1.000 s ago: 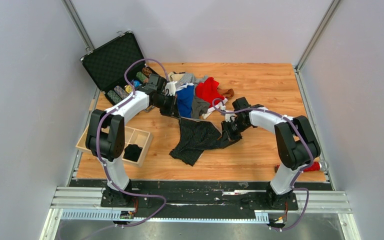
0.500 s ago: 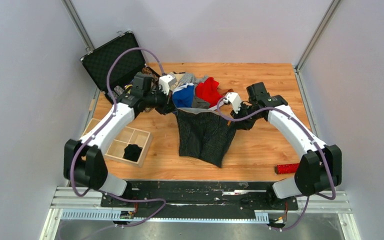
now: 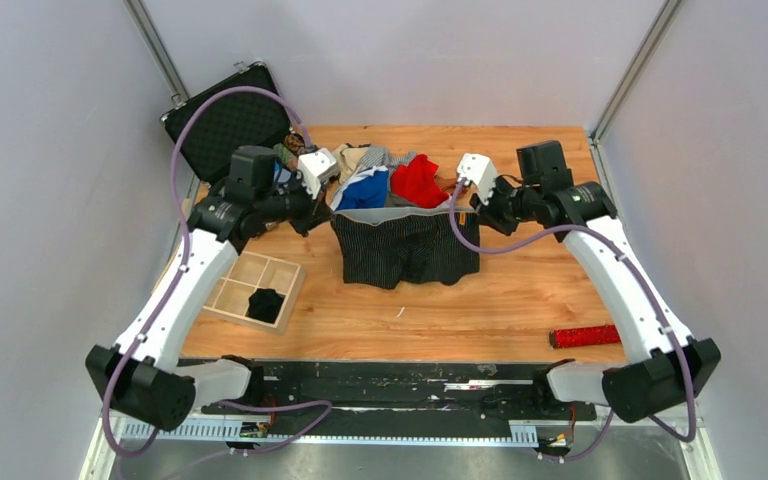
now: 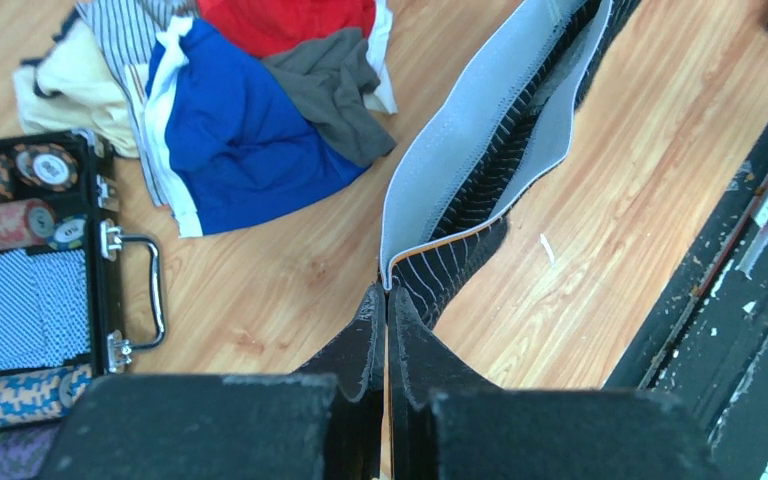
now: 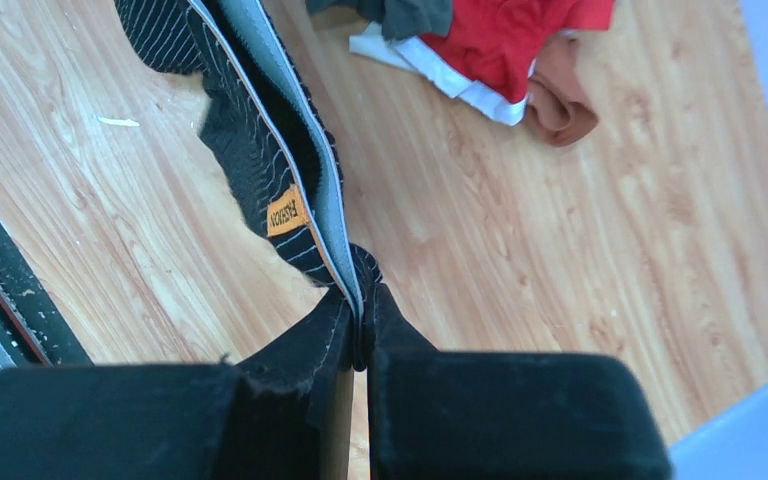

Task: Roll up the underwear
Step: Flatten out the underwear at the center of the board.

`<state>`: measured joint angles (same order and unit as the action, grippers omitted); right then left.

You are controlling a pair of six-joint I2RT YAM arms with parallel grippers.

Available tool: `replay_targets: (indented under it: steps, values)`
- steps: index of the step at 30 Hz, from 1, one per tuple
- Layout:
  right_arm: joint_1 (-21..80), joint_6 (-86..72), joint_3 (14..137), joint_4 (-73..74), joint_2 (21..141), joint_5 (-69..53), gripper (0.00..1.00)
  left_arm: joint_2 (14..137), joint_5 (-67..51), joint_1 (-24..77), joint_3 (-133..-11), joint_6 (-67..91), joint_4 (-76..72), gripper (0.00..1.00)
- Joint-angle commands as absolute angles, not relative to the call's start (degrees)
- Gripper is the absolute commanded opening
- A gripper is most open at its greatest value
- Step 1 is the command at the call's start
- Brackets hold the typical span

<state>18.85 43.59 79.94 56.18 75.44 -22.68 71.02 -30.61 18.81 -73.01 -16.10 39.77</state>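
I need to use my right gripper to release the black underwear on the table (image 3: 423, 294) (image 5: 206, 152) between the underwear pile and the front edge.
Black pin-striped underwear (image 3: 405, 250) with a grey waistband hangs stretched between both grippers above the table's middle. My left gripper (image 3: 332, 213) is shut on the waistband's left end; in the left wrist view (image 4: 387, 290) the band (image 4: 470, 140) runs away from the closed jaws. My right gripper (image 3: 472, 210) is shut on the right end; in the right wrist view (image 5: 360, 300) the band with an orange label (image 5: 287, 212) leaves the closed jaws. A pile of blue (image 3: 368, 190), red (image 3: 419, 182), grey, beige and brown underwear lies behind it.
An open black case (image 3: 225, 120) with rolled and folded patterned cloths stands at the back left. A wooden divided box (image 3: 250, 285) holding a black roll (image 3: 264, 302) sits at the left front. A red bristly stick (image 3: 585, 336) lies at the right front.
Both grippers have risen and moved apart toward the back. The striped underwear went from lying crumpled to hanging stretched by its waistband.
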Motion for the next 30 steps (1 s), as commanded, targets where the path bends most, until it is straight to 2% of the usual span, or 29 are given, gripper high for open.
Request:
replay_targets:
  steps: [1, 18, 30]
  values:
    - [21.8, 41.9, 84.0, 60.3, 69.6, -19.9, 0.0, 64.5, -33.4, 18.7, -74.0, -16.8, 39.9, 0.0]
    - [24.8, 34.6, 86.8, 68.2, 63.6, -17.6, 0.0, 60.6, -34.7, 18.8, -76.2, -19.7, 47.1, 0.0]
    - [24.8, 37.5, 82.2, 63.4, 63.0, -12.9, 0.0, 65.4, -35.0, 18.8, -79.5, -17.0, 46.3, 0.0]
